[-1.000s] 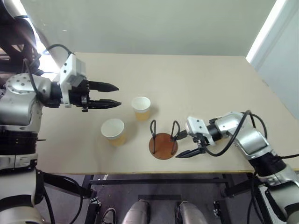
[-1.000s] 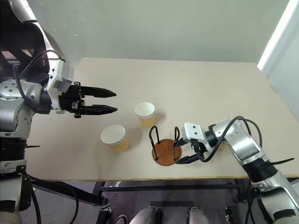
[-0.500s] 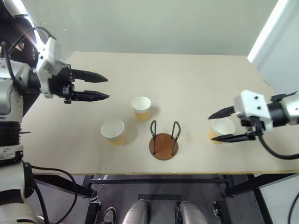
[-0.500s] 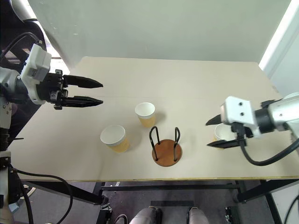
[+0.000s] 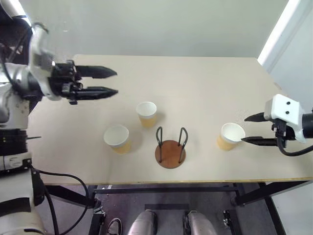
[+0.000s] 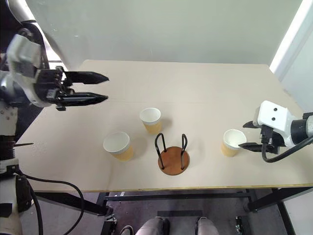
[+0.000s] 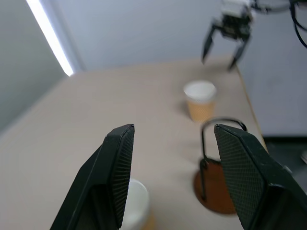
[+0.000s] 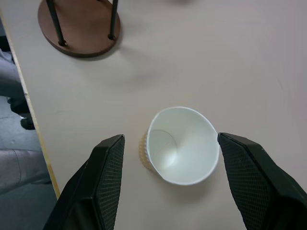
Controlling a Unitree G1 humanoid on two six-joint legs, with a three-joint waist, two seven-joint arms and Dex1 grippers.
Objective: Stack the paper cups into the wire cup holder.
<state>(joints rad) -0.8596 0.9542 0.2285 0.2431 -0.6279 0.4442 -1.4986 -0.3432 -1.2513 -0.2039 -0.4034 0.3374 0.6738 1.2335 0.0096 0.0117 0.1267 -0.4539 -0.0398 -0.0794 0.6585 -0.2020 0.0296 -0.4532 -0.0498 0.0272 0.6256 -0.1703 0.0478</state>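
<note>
I need to close my right gripper on the paper cup's rim (image 5: pixel 231 141) (image 8: pixel 148 146) at the side that faces the front edge of the table, with one finger inside the nearby cup.
Three yellow-tan paper cups stand upright on the table: one (image 5: pixel 146 113) behind the wire cup holder (image 5: pixel 170 149), one (image 5: pixel 117 138) to its left, one (image 5: pixel 230 135) to its right. The holder has a brown disc base and two black wire loops, with nothing in it. My right gripper (image 5: pixel 244 129) hangs open just right of the right cup (image 8: pixel 182 143), whose rim looks slightly bent; its fingers (image 8: pixel 105 182) point toward the cup without touching it. My left gripper (image 5: pixel 116 82) is open and empty, held level above the table's far left, pointing right.
The beige table (image 5: pixel 205 83) has a front edge close to the holder and the right cup. A pale wall runs behind the table. In the left wrist view the right gripper (image 7: pixel 225 40) shows far off beyond a cup (image 7: pixel 200 98).
My right gripper swung up and away from the holder to the right, uncovering the third cup. My left gripper rose and drew back a little toward the table's far left.
</note>
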